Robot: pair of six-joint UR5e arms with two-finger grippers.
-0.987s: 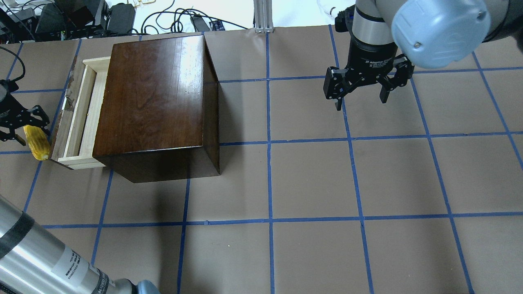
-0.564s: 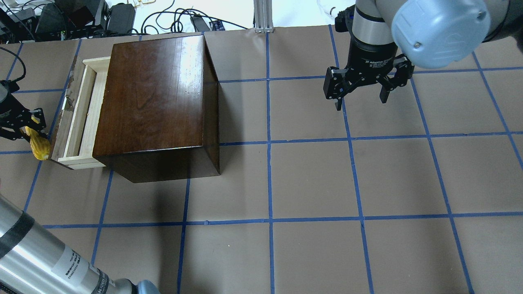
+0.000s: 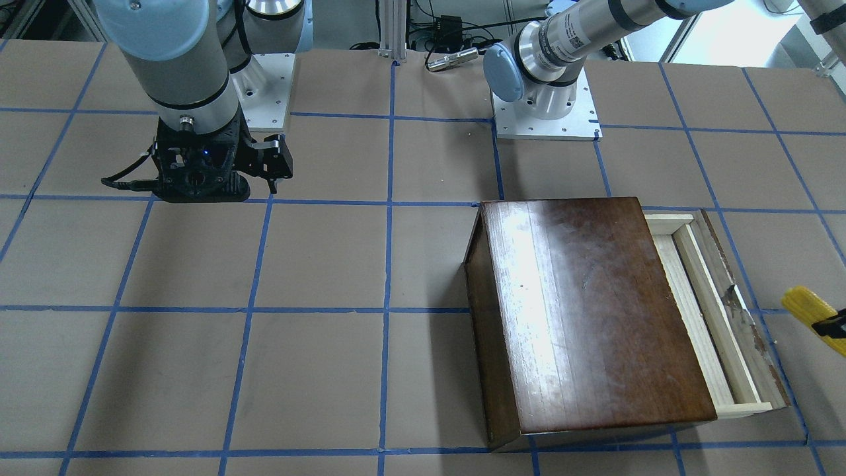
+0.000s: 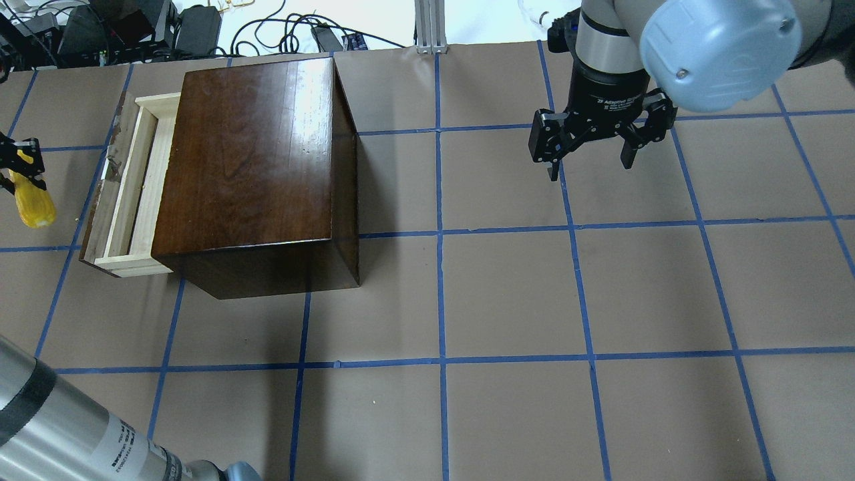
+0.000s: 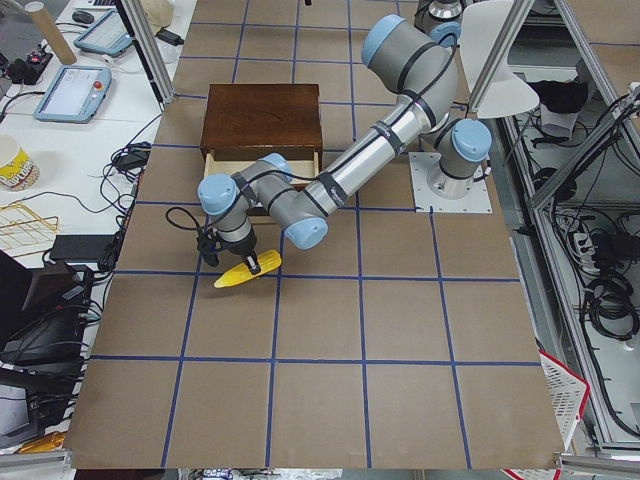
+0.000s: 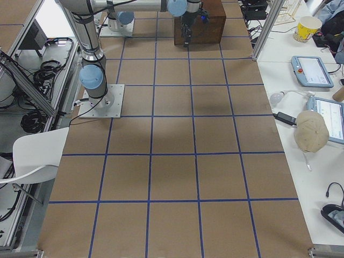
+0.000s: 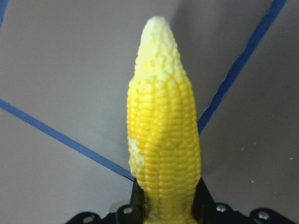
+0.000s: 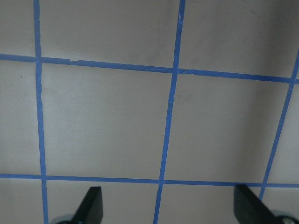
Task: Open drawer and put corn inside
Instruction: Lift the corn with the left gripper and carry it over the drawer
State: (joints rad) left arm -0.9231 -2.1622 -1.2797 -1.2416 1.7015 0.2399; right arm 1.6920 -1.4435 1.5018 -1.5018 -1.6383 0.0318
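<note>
My left gripper needs to lay the corn down lengthwise on the middle of the drawer's wooden bottom (image 3: 699, 312), where I need to let it go.
The dark-brown wooden box (image 4: 254, 167) stands at the far left of the table, on the right in the front-facing view (image 3: 581, 317). Its drawer (image 4: 130, 190) is pulled partly out to the left, pale wood inside, empty (image 3: 717, 311). My left gripper (image 4: 13, 164) is shut on the yellow corn (image 4: 32, 204), held above the table left of the drawer. The corn fills the left wrist view (image 7: 163, 135) and shows at the edge of the front-facing view (image 3: 809, 307). My right gripper (image 4: 591, 164) is open and empty, far right of the box.
Brown paper with blue tape grid covers the table (image 4: 507, 294). Cables and electronics (image 4: 100, 30) lie beyond the far edge. My left arm's forearm (image 4: 73, 427) crosses the near left corner. An aluminium post (image 4: 431, 27) stands at the back middle.
My left gripper has closed on the corn and lifted it up and away from the drawer front, to the left. The right arm has not moved.
</note>
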